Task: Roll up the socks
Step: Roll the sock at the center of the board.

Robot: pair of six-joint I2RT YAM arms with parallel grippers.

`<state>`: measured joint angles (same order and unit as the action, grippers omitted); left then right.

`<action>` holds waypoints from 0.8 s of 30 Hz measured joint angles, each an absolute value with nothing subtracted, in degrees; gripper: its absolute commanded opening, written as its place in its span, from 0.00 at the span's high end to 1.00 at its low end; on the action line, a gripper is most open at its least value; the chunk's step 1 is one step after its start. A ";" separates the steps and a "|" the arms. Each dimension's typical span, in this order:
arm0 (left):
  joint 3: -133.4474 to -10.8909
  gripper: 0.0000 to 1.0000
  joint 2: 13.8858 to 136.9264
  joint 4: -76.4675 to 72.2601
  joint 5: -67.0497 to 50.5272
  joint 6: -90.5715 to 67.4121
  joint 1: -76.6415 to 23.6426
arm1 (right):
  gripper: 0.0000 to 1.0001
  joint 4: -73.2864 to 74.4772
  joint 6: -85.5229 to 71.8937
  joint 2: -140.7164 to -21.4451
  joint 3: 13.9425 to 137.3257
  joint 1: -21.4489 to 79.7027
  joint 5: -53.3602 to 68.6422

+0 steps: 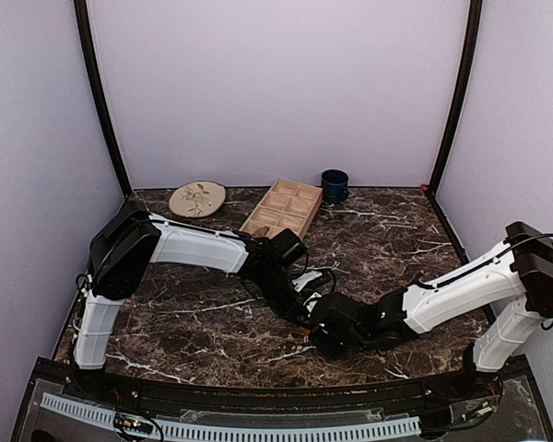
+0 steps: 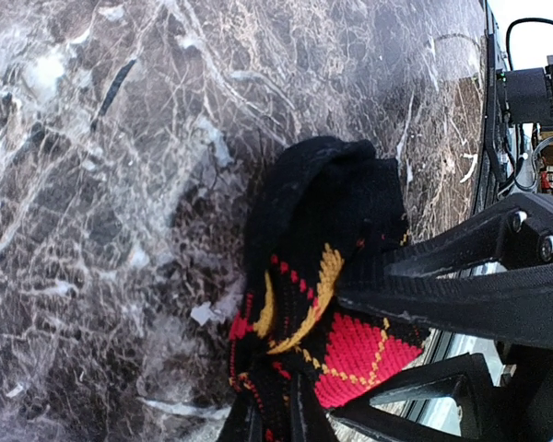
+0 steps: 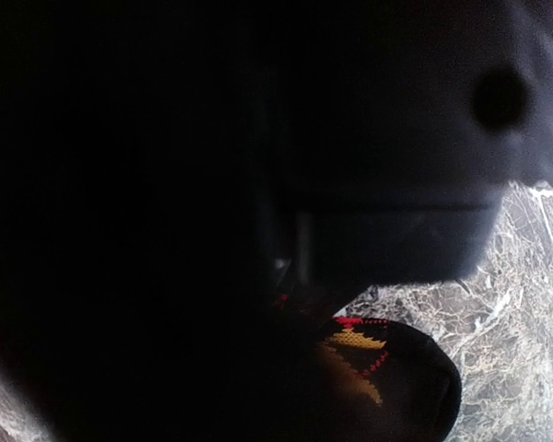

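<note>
My right gripper is crowding my left gripper at the bunched sock. It should open, back away and then pinch the sock's red diamond (image 2: 359,352).
A black sock with red and orange argyle diamonds (image 2: 323,276) lies bunched on the dark marble table (image 2: 92,230) near the front middle. My left gripper (image 2: 276,419) is shut on the sock's lower edge; from above it (image 1: 295,304) covers most of the fabric. My right gripper (image 2: 346,354) comes in from the right with one finger on each side of the bunched sock, pressed against it. Seen from above, the right gripper (image 1: 324,324) sits right beside the left one. The right wrist view is mostly dark and blocked, with only the sock's toe end (image 3: 396,368) showing.
At the back of the table (image 1: 396,239) are a patterned plate (image 1: 197,198), a wooden compartment tray (image 1: 282,209) and a dark blue cup (image 1: 334,185). The table's front edge and rail (image 1: 258,391) lie just below the grippers. Purple walls enclose the area.
</note>
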<state>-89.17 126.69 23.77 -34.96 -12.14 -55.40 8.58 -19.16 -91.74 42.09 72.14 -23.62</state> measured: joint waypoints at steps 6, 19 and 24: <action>-89.17 1.00 126.76 23.77 -35.20 -12.19 -55.22 | 0.59 8.51 -22.13 -91.79 42.11 71.94 -23.66; -89.17 1.00 126.76 23.66 -35.20 -13.19 -55.13 | 0.75 11.05 -31.59 -87.46 38.72 71.09 -21.85; -89.17 1.00 126.76 23.51 -35.42 -14.31 -55.13 | 0.63 10.81 -33.45 -87.37 38.44 71.07 -21.34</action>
